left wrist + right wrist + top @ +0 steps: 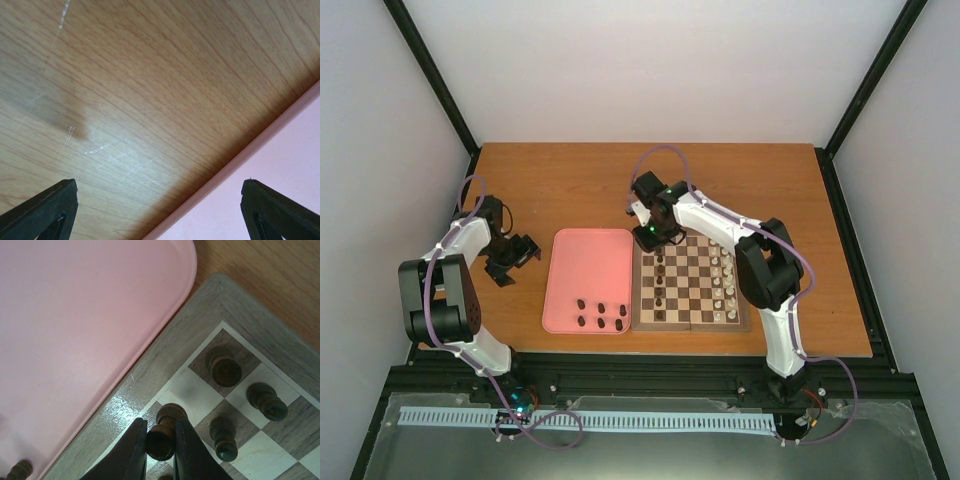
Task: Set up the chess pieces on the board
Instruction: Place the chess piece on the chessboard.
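Observation:
My right gripper is holding the dark chess piece. It will let go of it on the board's near corner square (645, 316) beside the pink tray.
The board (688, 317) lies right of centre on the table, its corner in the right wrist view (165, 365). My right gripper (651, 237) (161, 440) is shut on a dark chess piece (164, 436) and holds it upright over the board's far-left edge squares. Three dark pieces (226, 370) stand on squares beside it. Several dark pieces (660, 283) stand in the board's left columns, and several more (601, 316) lie in the pink tray (582, 262). My left gripper (523, 250) (160, 200) is open and empty over bare table at the tray's left edge.
Cream-white pieces (728, 285) line the board's right columns. The pink tray's rim (235, 165) runs diagonally under the left gripper. The tray (75, 325) lies close against the board's left side. One dark piece (20, 470) lies in the tray at the right wrist view's lower left.

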You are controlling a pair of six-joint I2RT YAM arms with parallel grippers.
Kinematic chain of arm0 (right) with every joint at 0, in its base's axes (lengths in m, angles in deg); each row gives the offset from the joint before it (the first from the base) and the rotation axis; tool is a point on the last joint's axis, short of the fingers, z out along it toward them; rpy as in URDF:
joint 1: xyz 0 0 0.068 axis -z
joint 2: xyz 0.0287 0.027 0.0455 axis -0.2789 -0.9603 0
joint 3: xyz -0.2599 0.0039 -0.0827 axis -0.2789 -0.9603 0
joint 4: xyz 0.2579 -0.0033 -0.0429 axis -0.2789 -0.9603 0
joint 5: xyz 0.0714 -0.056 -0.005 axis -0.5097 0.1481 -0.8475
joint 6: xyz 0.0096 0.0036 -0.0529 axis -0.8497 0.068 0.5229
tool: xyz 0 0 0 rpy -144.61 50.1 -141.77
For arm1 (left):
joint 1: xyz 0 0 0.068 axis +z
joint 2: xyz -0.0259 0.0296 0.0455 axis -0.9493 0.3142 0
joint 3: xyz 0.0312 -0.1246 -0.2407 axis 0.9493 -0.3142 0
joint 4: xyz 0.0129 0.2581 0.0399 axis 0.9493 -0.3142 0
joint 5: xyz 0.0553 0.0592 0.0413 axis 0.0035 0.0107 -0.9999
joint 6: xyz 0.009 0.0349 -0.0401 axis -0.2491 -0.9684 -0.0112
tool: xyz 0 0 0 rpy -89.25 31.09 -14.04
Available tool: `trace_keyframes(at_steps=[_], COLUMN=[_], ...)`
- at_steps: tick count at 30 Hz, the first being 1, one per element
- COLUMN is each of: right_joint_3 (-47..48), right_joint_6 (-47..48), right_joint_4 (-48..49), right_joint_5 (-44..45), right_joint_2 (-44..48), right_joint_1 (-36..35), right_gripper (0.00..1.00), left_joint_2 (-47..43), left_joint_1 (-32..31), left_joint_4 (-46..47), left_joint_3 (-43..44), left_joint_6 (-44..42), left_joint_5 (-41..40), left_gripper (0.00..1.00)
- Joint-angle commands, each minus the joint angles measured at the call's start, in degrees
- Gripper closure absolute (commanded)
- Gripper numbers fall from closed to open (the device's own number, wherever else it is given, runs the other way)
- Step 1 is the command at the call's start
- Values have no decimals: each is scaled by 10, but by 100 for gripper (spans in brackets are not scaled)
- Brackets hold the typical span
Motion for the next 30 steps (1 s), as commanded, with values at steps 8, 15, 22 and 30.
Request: trace_keyframes(at_steps=[8, 15, 22, 30], right_joint_3=[13, 15, 14, 16], right_joint_6=[-5, -6, -5, -2], right_joint_4=[7, 8, 9, 14], right_joint_5=[-8, -9, -12, -11], right_joint_2=[-17, -23, -29, -26], right_joint_1=[9, 10, 12, 15], right_gripper=[92, 92, 88, 85], left_joint_2=[10, 16, 18, 20], left_joint_1=[3, 3, 3, 3], left_joint_4=[-2, -1, 0, -1], left_joint_3=[14, 15, 17, 19], left_joint_6=[-6, -6, -6, -6], left_joint_5=[-7, -5, -4, -4], left_gripper=[0, 0, 0, 0])
